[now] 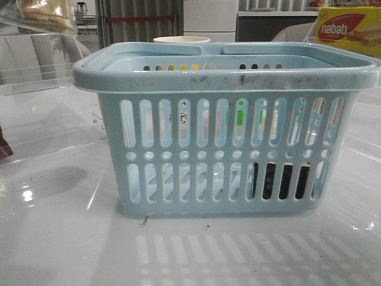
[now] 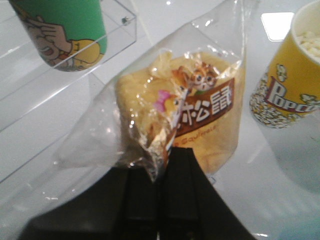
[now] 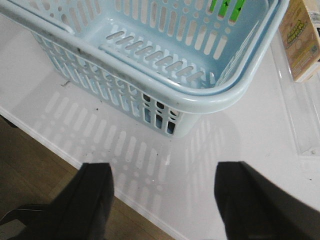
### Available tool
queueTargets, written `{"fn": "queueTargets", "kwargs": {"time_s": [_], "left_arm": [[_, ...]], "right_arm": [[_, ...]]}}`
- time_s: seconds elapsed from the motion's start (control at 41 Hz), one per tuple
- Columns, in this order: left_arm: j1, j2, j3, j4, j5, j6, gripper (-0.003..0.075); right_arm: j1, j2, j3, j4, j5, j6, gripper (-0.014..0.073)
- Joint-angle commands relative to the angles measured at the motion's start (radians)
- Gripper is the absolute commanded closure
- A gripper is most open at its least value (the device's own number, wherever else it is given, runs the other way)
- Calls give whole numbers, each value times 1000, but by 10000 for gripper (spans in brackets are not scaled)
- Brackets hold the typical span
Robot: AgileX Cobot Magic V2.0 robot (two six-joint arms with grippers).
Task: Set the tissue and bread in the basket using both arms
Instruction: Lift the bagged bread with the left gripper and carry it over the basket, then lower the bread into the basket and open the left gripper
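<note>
The robot's left gripper will release the bread on the light-blue basket's bottom beside the tissue (image 1: 203,149).
The light-blue basket (image 1: 226,77) fills the middle of the front view. Through its lower right slots shows a dark low block, the tissue (image 1: 280,180), lying inside on the floor. The bread (image 2: 200,115), golden-brown in a clear wrapper with a brown label, hangs from my left gripper (image 2: 165,162), which is shut on a pinch of the wrapper. In the front view the bread (image 1: 46,13) is high at the far left, above rim height. My right gripper (image 3: 165,172) is open and holds nothing, over the table's front edge, near a basket (image 3: 165,92) corner.
A yellow popcorn cup (image 2: 292,85) and a green printed can (image 2: 65,30) on a clear acrylic tray stand below the bread. A yellow-and-red nabati box (image 1: 348,30) is at the back right. A pale cup rim (image 1: 181,40) shows behind the basket.
</note>
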Motion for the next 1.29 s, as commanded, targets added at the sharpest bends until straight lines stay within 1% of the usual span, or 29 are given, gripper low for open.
{"fn": "queueTargets", "kwargs": {"time_s": [0.0,0.171,0.293,0.44,0.586,0.733,1.026,1.27], "left_arm": [[-57,-91,-38,-10,-6,20,629],[-190,-121,-38,-10,78,124,629],[-307,-118,-38,-10,137,185,629],[-437,-105,-32,-10,142,202,629],[-518,-63,-32,-10,142,218,629],[-551,-2,-32,-9,140,218,629],[-552,96,-32,35,115,218,629],[-552,132,-32,36,114,218,629]], "right_arm": [[-1,1,-27,-6,-65,-4,53],[-1,1,-27,-6,-65,-4,53],[-1,1,-27,-6,-65,-4,53],[-1,1,-27,-6,-65,-4,53],[-1,1,-27,-6,-65,-4,53],[-1,1,-27,-6,-65,-4,53],[-1,1,-27,-6,-65,-4,53],[-1,1,-27,-6,-65,-4,53]]}}
